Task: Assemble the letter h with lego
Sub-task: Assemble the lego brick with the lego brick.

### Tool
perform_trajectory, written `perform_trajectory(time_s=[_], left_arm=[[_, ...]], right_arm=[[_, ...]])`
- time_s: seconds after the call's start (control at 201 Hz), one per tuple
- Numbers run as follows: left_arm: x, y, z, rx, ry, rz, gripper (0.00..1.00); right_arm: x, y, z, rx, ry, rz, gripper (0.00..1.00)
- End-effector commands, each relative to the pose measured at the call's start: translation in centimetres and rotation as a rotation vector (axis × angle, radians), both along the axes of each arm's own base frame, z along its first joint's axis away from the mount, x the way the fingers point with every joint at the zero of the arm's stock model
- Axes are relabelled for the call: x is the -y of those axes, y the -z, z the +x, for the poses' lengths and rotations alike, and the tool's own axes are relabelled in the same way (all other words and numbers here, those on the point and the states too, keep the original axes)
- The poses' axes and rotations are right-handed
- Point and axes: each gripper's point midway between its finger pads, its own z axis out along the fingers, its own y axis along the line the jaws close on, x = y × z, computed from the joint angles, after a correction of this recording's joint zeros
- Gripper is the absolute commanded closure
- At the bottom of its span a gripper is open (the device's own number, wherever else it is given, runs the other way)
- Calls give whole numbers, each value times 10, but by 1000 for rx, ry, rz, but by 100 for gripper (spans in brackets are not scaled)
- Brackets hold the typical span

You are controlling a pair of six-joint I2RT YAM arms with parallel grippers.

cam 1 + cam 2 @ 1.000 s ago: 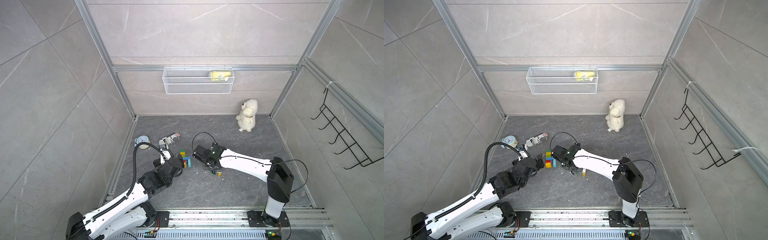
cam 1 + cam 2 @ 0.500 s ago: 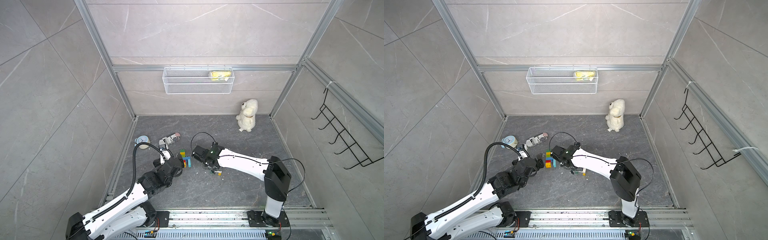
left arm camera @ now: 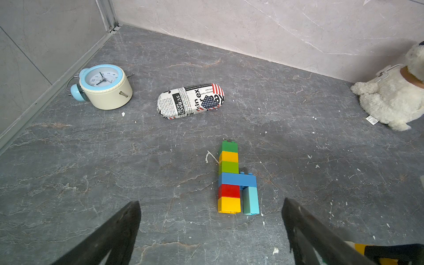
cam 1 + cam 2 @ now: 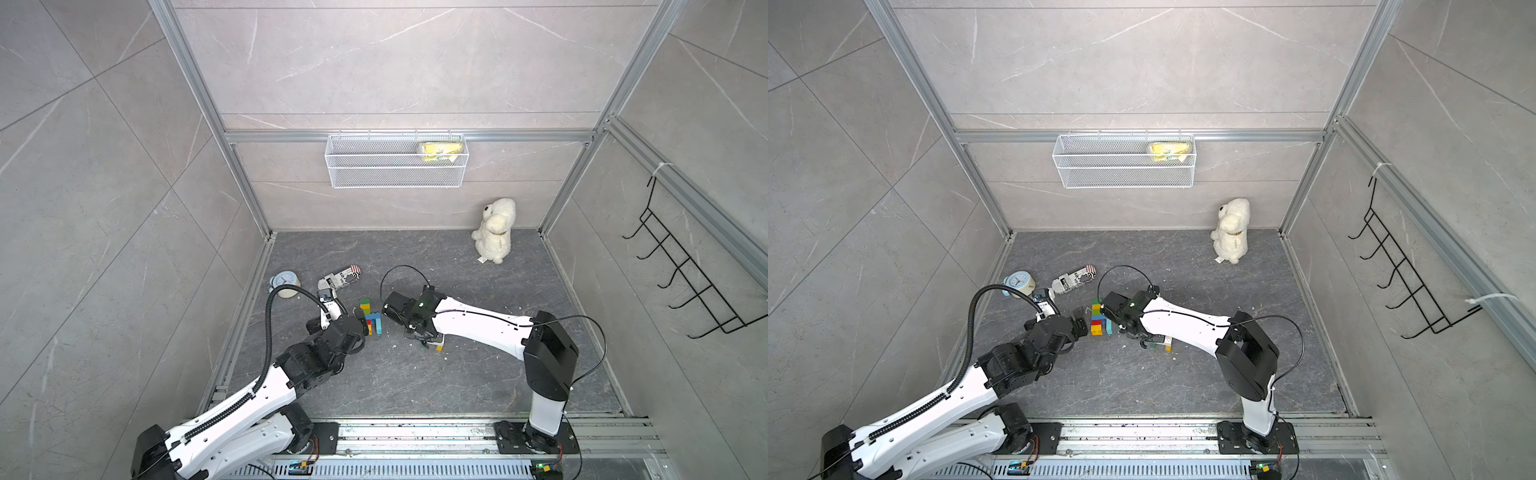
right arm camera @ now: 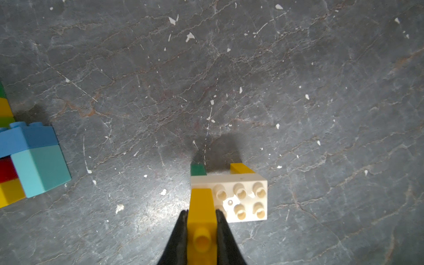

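Observation:
Next, my right gripper releases the yellow brick on the white studded brick's end (image 4: 431, 339) (image 5: 202, 205) above the green brick.
A flat lego assembly (image 3: 229, 179) lies on the dark floor: a column of green, yellow, lime, blue, red and yellow bricks, with a light blue brick (image 3: 251, 200) under the oblong blue one's free end. It shows in both top views (image 4: 370, 318) (image 4: 1098, 319). My left gripper (image 3: 211, 203) is open just short of its lower end, with nothing between the fingers. My right gripper (image 5: 202, 213) is shut on a yellow brick (image 5: 202, 206), which overlaps one end of a white studded brick (image 5: 243, 199). That white brick rests on a green brick (image 5: 197, 169) and a yellow one (image 5: 241, 168).
An alarm clock (image 3: 105, 87) and a printed glasses case (image 3: 190, 101) lie beyond the assembly near the left wall. A white plush toy (image 4: 492, 230) sits at the back right. On the walls hang a wire basket (image 4: 397, 160) and a hook rack (image 4: 685, 282).
The right arm has edged slightly left, toward the assembly. The left arm has not moved, and neither gripper's state has changed.

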Motion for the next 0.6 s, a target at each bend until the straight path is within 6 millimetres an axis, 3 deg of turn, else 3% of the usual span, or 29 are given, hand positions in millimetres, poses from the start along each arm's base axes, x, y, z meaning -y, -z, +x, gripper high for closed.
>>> perform_trajectory(time_s=[0.0, 0.592], left_arm=[[-3, -10, 2, 29, -25, -21, 1], [-3, -10, 2, 29, -27, -22, 1]], right_arm=[[6, 13, -4, -41, 15, -5, 100], [24, 15, -9, -66, 1, -58, 100]])
